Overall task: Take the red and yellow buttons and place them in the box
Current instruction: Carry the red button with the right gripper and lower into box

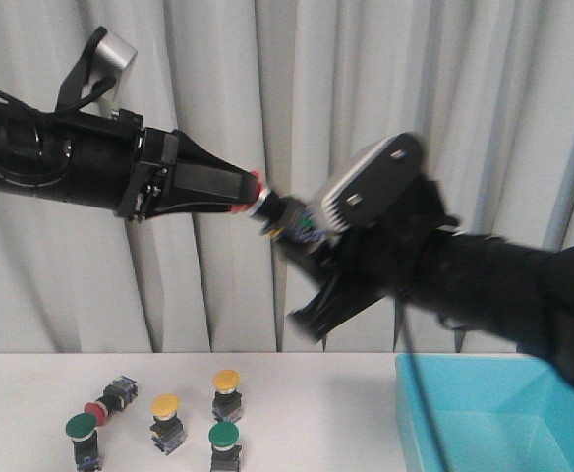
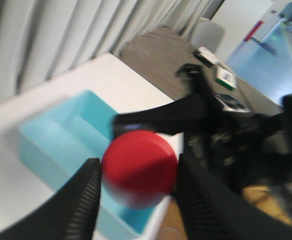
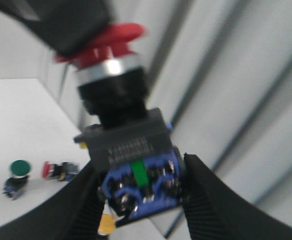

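Next, my right gripper releases the red button inside the turquoise box (image 1: 473, 466), close to the box's side that faces the green buttons.
A red button (image 1: 265, 206) hangs in the air between both arms, high over the table. My left gripper (image 1: 250, 193) is shut on its red cap (image 2: 140, 167). My right gripper (image 1: 293, 229) is shut on its blue base (image 3: 141, 182). On the table at the left stand two yellow buttons (image 1: 166, 417) (image 1: 227, 390), and another red button (image 1: 107, 399) lies on its side. The turquoise box (image 1: 503, 418) stands at the right; it also shows in the left wrist view (image 2: 61, 135). The left gripper (image 2: 138, 166) and right gripper (image 3: 140, 169) each show in their own wrist view.
Two green buttons (image 1: 81, 434) (image 1: 224, 442) stand among the others at the front left. A grey curtain (image 1: 297, 88) hangs behind the table. In the right wrist view a green button (image 3: 17, 172) and the lying red button (image 3: 58, 170) show far below.
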`<state>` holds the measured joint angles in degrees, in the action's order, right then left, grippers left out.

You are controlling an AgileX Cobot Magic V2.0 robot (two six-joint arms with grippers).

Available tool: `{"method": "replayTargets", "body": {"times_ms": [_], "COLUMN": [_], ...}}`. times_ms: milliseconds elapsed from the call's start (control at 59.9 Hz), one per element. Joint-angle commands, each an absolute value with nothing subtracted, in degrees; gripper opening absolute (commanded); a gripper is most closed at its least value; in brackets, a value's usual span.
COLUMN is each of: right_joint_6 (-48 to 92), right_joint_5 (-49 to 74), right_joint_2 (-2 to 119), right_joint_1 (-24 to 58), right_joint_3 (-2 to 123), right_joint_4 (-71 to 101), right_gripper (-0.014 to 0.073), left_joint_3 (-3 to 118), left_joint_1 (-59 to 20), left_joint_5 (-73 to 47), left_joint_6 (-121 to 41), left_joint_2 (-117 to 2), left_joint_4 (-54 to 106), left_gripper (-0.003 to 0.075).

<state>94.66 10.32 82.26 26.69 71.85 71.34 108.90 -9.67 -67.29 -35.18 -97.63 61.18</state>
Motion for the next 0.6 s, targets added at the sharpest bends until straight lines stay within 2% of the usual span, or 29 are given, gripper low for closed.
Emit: {"method": "replayTargets", "body": {"times_ms": [0, 167, 350, 467, 584], "right_joint_6": [92.1, 89.2, 83.8, 75.2, 60.1], "right_joint_5": [0.0, 1.8, 10.6, 19.1, 26.2], "right_joint_2": [77.5, 75.3, 75.4, 77.8, 82.1], "right_joint_1": [19.4, 10.4, 0.1, -5.2, -9.7], "right_joint_3": [73.9, 73.4, 73.2, 73.2, 71.0], "right_joint_4": [75.1, 75.3, 74.4, 67.8, 55.2], "right_gripper": [-0.0006, -0.0005, -0.0004, -0.0004, -0.0003], "left_joint_3": [111.6, 111.6, 111.6, 111.6, 111.6], "left_joint_1": [-8.1, -8.1, -8.1, -8.1, -8.1], "left_joint_5": [-61.9, -61.9, -60.9, -60.0, -59.5], "left_joint_6": [-35.2, -33.6, -33.6, -33.4, -32.7], "left_joint_2": [-95.0, -95.0, -95.0, -95.1, -95.1], "left_joint_4": [56.5, 52.4, 48.9, 47.0, 44.0], "left_gripper": [0.0372, 0.0396, 0.0396, 0.0396, 0.0395]}}
